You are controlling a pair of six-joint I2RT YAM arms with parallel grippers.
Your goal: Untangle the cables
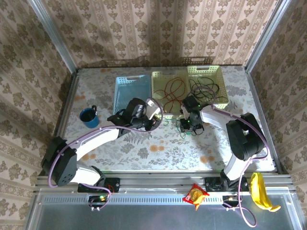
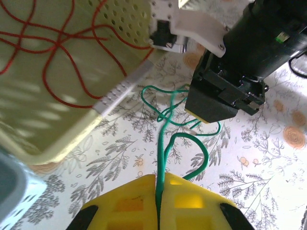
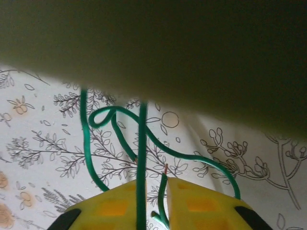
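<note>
The right gripper is still part open at the long green piece of cable, so it needs to stay low and close on the cable [image 3: 163, 220] while the left gripper pulls.
A green cable [image 1: 183, 128] lies in loose loops on the floral table, just in front of the baskets. My left gripper [image 2: 158, 176] is shut on one strand of the green cable [image 2: 165, 139], which runs straight out from between its yellow fingers. My right gripper [image 3: 161, 179] stands over the same green cable [image 3: 86, 139]. Its jaws are a narrow gap apart, with a long strand against the left finger and a loose cut end against the right one. From above, the left gripper [image 1: 158, 120] and right gripper [image 1: 188, 125] sit close together. A red cable [image 1: 172, 88] and a black cable [image 1: 204, 88] each lie in a basket.
A blue basket [image 1: 125, 98], a pale yellow basket [image 1: 158, 76] and a yellow-green basket [image 1: 221, 76] stand in a row at the back. A blue mug [image 1: 88, 117] stands at the left. The yellow basket's corner [image 2: 120, 91] is right beside the green loops. A blurred dark surface [image 3: 153, 48] hangs close over the right wrist.
</note>
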